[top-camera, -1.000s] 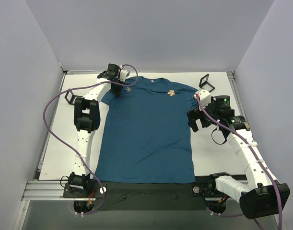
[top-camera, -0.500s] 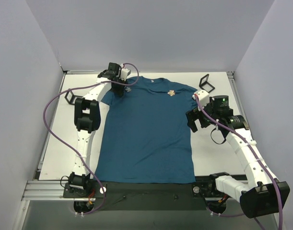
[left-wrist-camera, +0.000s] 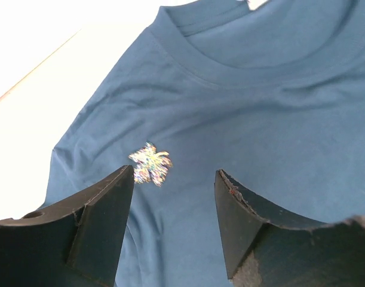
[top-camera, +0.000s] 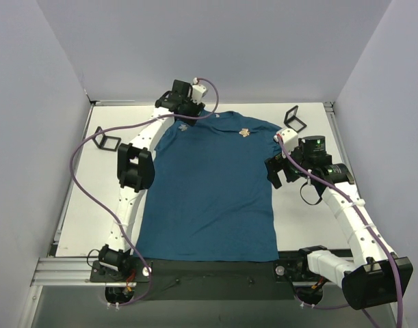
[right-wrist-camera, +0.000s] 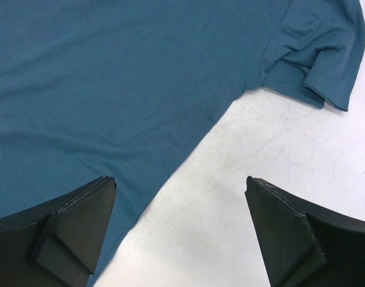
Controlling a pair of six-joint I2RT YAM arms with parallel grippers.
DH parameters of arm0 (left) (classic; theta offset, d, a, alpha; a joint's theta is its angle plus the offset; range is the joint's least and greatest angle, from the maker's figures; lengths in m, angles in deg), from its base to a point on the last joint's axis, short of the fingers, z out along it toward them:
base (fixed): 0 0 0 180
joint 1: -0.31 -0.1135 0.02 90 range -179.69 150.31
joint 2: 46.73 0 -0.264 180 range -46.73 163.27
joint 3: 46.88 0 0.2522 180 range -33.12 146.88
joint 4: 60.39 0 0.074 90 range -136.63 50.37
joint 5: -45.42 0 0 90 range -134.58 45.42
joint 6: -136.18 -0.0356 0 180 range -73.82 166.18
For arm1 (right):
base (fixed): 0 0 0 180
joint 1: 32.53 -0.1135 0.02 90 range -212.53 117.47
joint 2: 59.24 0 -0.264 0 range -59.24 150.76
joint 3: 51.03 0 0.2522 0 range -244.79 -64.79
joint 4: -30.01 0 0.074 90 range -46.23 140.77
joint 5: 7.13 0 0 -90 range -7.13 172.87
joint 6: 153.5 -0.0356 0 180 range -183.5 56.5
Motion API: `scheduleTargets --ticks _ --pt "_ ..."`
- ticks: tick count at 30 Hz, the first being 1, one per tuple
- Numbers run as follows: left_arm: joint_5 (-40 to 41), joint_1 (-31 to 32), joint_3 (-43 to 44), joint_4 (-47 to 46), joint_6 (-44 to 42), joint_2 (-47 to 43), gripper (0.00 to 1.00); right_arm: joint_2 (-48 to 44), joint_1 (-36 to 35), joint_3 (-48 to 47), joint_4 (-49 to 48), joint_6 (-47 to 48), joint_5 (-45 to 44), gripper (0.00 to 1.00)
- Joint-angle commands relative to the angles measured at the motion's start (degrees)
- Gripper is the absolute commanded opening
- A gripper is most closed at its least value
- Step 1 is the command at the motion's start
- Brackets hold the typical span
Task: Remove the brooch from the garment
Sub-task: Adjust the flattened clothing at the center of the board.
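Observation:
Next, I move my right gripper next to the dark teal garment's side (top-camera: 255, 169) (right-wrist-camera: 170, 107), just below the sleeve nearest that gripper, and close it there on the fabric.
The dark teal garment (top-camera: 209, 184) lies flat on the white table, neck toward the back wall. The gold-orange brooch (top-camera: 244, 133) sits on its chest, right of the collar, and appears in neither wrist view. My left gripper (top-camera: 189, 108) hovers over the shirt's left shoulder by the collar, open and holding nothing. In the left wrist view it (left-wrist-camera: 174, 170) has only fabric (left-wrist-camera: 266, 113) between its fingers, with a small pale glittery logo (left-wrist-camera: 150, 166) just off the left fingertip. My right gripper (top-camera: 273, 172) is wide open over the shirt's right side edge (right-wrist-camera: 110, 89), by the sleeve (right-wrist-camera: 316, 54), with its fingertips (right-wrist-camera: 180, 179) apart over fabric edge and bare table.
Two black square frames stand on the table, one at the left (top-camera: 107, 141) and one at the back right (top-camera: 295, 117). Grey walls close in the left, back and right. A purple cable (top-camera: 75, 174) loops off the left arm. White table (right-wrist-camera: 272, 143) shows beside the shirt.
My left gripper opened from shut and moved up and to the right, from the left shoulder by the logo toward the collar. The right arm has barely moved.

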State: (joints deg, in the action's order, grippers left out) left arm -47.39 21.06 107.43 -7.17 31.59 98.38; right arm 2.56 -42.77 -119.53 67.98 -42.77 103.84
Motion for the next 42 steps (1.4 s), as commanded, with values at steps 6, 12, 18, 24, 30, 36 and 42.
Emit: scheduleTargets --ticks 6,12,18,24,30,36,42 --pt "5.44 -1.59 4.38 -3.69 2.73 5.79 0.66 -0.89 -0.48 0.86 -0.39 0.28 -0.23 0.96" --pt "6.85 -2.03 4.29 -2.55 3.69 7.28 0.66 -0.98 -0.57 0.86 -0.56 0.28 0.03 0.96" --pt "6.07 -3.09 5.0 -2.29 5.36 8.16 0.67 -1.07 -0.57 0.86 -0.39 0.1 0.38 0.96" --pt "6.06 -3.09 6.22 0.26 5.27 8.95 0.69 -1.51 -0.57 0.78 -0.39 -0.16 0.47 0.96" --pt "-0.15 -4.14 2.37 5.18 3.7 3.79 0.69 1.03 -3.54 -0.63 1.71 2.2 -0.75 0.95" --pt "-14.31 -6.86 -12.22 7.38 -12.28 -9.23 0.78 11.04 -6.28 -4.75 3.65 12.22 0.12 0.97" --pt "-16.37 -6.96 -17.84 12.84 -23.47 -14.51 0.97 28.0 -5.67 -17.05 8.74 17.15 2.67 0.97"
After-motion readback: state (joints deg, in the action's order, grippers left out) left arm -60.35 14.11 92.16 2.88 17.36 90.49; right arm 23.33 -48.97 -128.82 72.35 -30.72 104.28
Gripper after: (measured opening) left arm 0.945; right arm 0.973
